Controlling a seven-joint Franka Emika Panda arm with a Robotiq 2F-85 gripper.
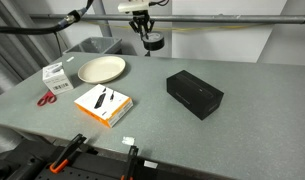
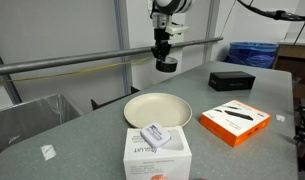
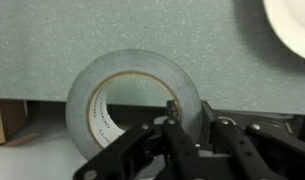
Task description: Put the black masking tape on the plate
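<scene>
Next, my gripper lets go of the black masking tape in the middle of the cream plate [image 1: 103,68], inside its raised rim.
My gripper [image 1: 150,38] is shut on the black masking tape [image 1: 153,43] and holds it in the air above the far edge of the table. It also shows in an exterior view [image 2: 166,62], where the tape [image 2: 167,66] hangs from the fingers. In the wrist view the roll [image 3: 132,95] is held flat, its round face to the camera, its wall pinched between my fingers [image 3: 190,118], pale core visible. The cream plate [image 1: 101,69] sits on the table to the side of the gripper and below it, also seen in an exterior view [image 2: 158,109] and at the wrist view's top corner [image 3: 292,22].
A black box [image 1: 195,94] lies on the table. A white and orange pack [image 1: 102,103] lies near the front edge. A white carton [image 1: 58,73] and red scissors [image 1: 46,97] sit beside the plate. A grey bin [image 1: 90,47] stands behind the table.
</scene>
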